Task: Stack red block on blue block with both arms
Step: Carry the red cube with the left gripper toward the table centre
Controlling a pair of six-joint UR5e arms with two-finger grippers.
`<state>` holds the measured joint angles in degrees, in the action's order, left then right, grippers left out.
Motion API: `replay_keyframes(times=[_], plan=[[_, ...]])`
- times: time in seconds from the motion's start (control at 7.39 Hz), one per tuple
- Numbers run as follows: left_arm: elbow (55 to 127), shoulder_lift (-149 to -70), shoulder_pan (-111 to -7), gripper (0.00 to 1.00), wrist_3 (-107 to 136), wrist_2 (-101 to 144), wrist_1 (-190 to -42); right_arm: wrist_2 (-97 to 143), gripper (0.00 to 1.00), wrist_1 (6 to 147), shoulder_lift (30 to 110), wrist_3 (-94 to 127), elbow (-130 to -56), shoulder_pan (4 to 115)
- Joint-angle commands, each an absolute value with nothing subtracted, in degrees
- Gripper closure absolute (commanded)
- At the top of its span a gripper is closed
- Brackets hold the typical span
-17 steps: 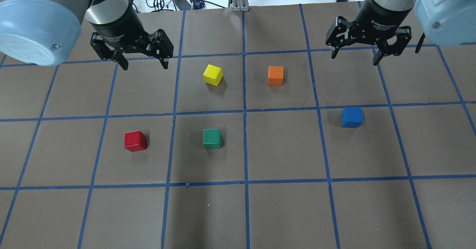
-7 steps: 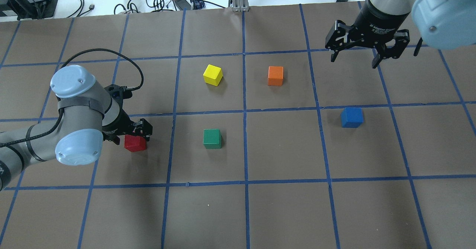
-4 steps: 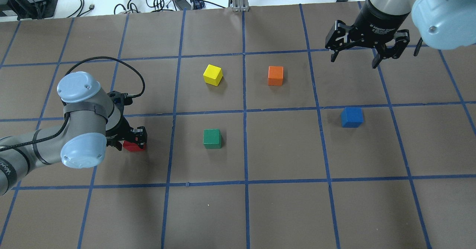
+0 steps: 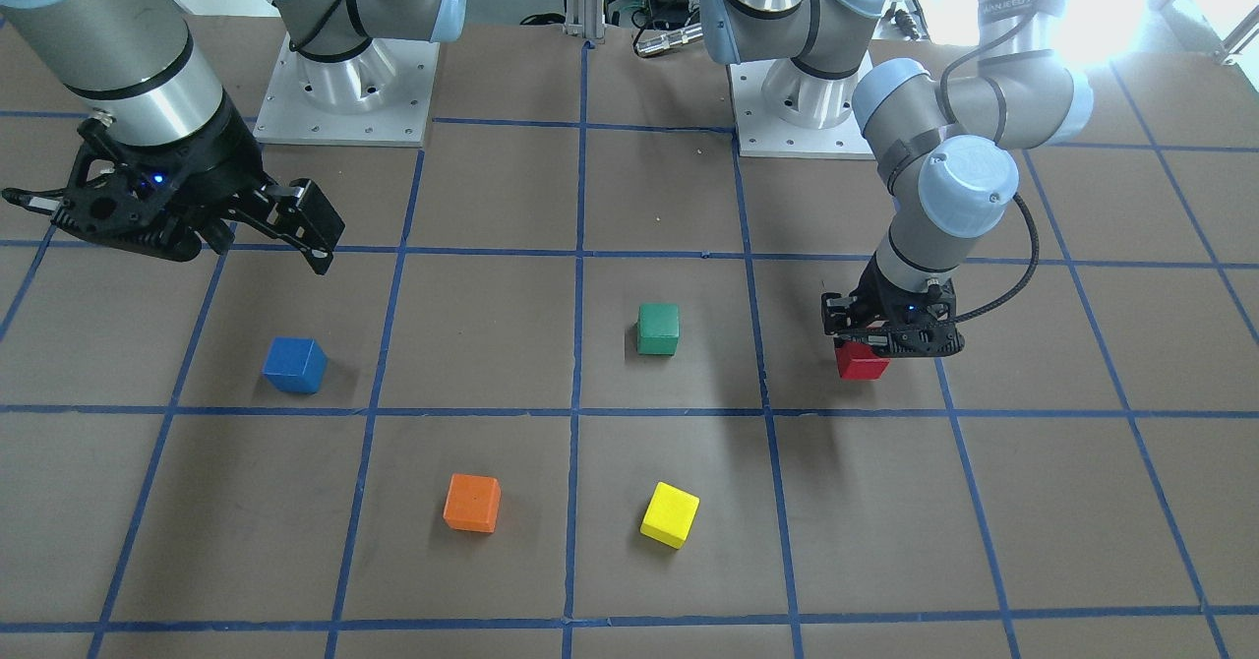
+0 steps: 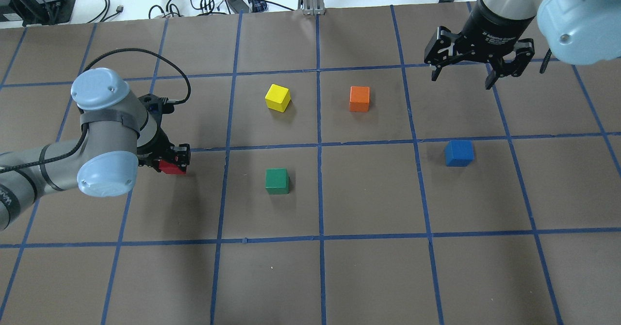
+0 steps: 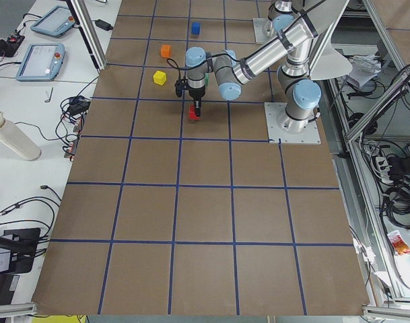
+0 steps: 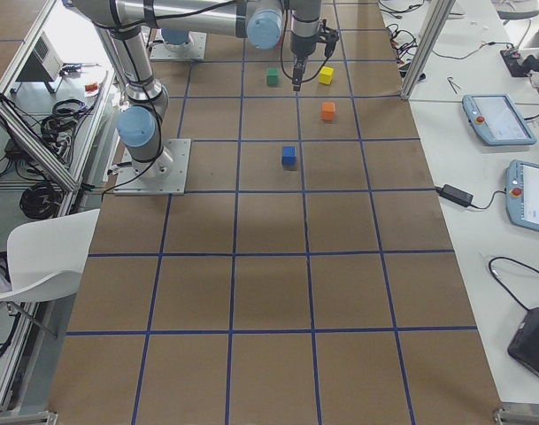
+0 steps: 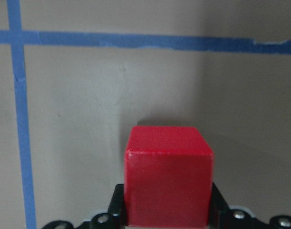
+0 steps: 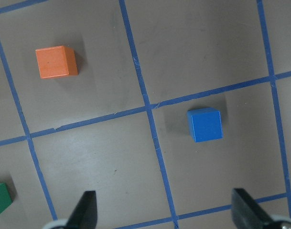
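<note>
My left gripper should release the red block on the blue tape line point(image 4: 567, 371) between the green block and the blue block.
The red block point(image 5: 171, 168) is held in my left gripper point(image 5: 170, 163), which is shut on it and holds it a little above the table at the left; it also shows in the front view point(image 4: 863, 363) and fills the left wrist view point(image 8: 169, 181). The blue block point(image 5: 458, 153) sits on the table at the right, and shows in the right wrist view point(image 9: 205, 124). My right gripper point(image 5: 461, 81) is open and empty, high above the table beyond the blue block.
A green block point(image 5: 277, 181) sits between the red and blue blocks. A yellow block point(image 5: 277, 97) and an orange block point(image 5: 359, 99) sit farther back near the middle. The brown table point(image 5: 368, 276) carries a blue tape grid.
My left arm came down over the red block, shut on it and has now raised it off the table. The right arm has barely moved.
</note>
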<state>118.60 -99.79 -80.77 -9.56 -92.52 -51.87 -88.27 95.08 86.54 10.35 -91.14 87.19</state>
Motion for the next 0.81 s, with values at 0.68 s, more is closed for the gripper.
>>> replay_keyframes(times=[0.68], plan=[[97.66,-110.27,-111.16,0.9,25.3,-82.61,-58.01,-88.59,0.0,95.18,86.4,9.93,-91.14,87.19]])
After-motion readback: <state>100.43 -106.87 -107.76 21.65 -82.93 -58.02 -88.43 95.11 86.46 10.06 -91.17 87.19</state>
